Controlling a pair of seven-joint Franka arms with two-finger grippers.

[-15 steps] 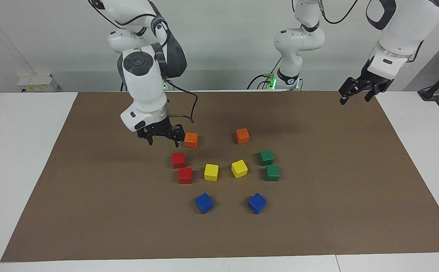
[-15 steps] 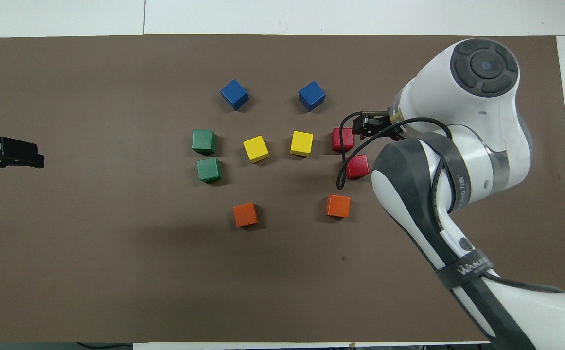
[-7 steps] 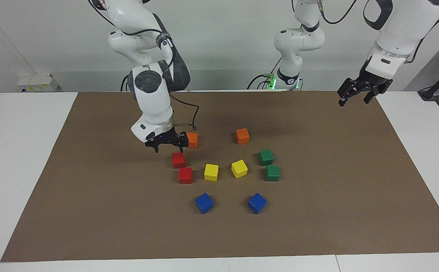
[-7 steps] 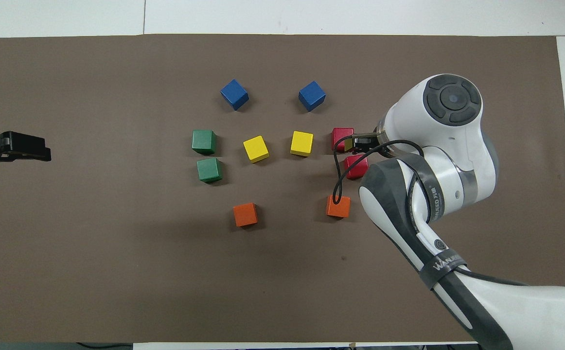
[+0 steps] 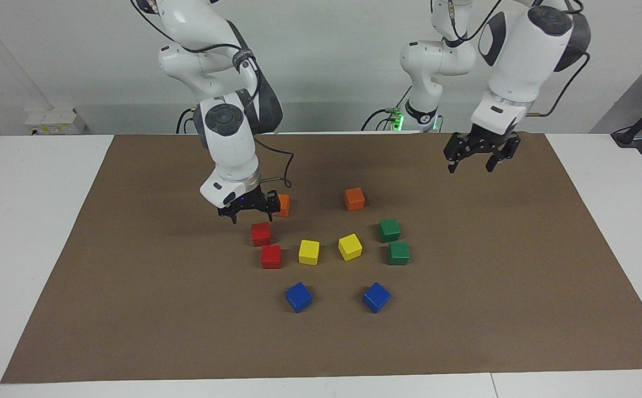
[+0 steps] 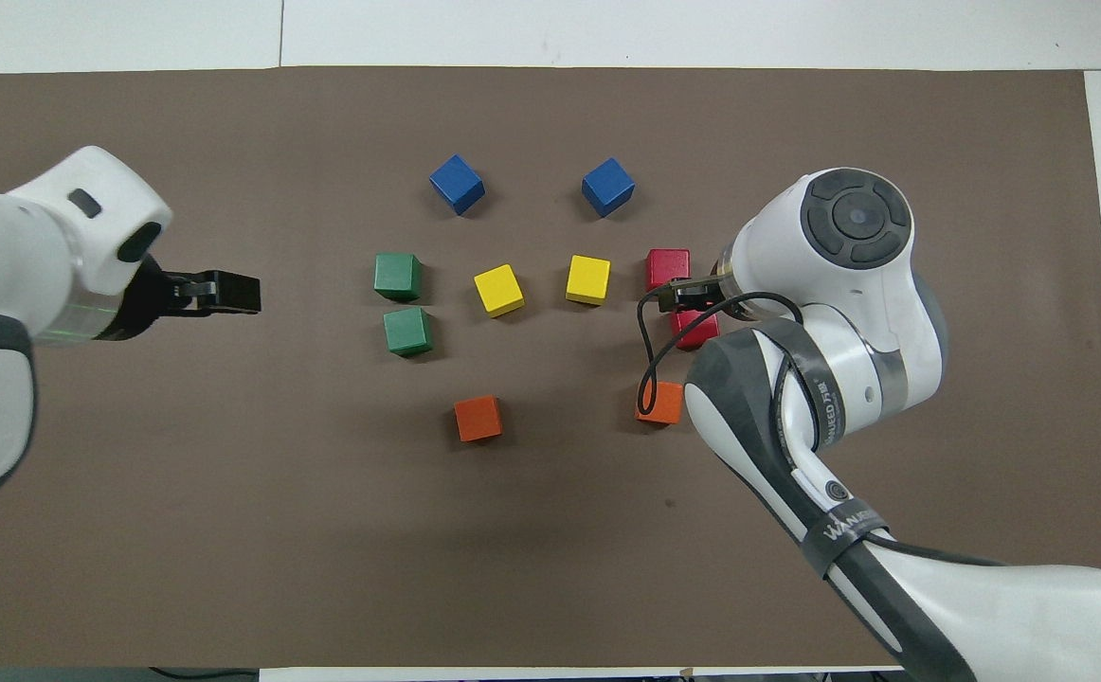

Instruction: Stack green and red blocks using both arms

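Observation:
My left gripper closes next on the nearer green block (image 6: 406, 331), nearer the orange blocks.
Two red blocks (image 5: 261, 234) (image 5: 270, 256) lie close together on the brown mat toward the right arm's end; they also show in the overhead view (image 6: 697, 329) (image 6: 668, 267). Two green blocks (image 5: 389, 230) (image 5: 398, 252) lie close together toward the left arm's end, also seen from overhead (image 6: 407, 332) (image 6: 397, 275). My right gripper (image 5: 251, 213) (image 6: 676, 296) is open and empty, low over the nearer red block and not touching it. My left gripper (image 5: 471, 164) (image 6: 233, 292) is open and empty, in the air over bare mat, apart from the green blocks.
Two yellow blocks (image 5: 309, 252) (image 5: 350, 246) lie between the red and green pairs. Two orange blocks (image 5: 354, 198) (image 5: 284, 203) lie nearer to the robots, one partly hidden by the right gripper. Two blue blocks (image 5: 298, 297) (image 5: 375, 297) lie farthest out. The brown mat (image 5: 133, 287) covers the white table.
The left arm has swung in from the table's end toward the green blocks. The right gripper has come down and shifted toward the nearer red block. No block has moved.

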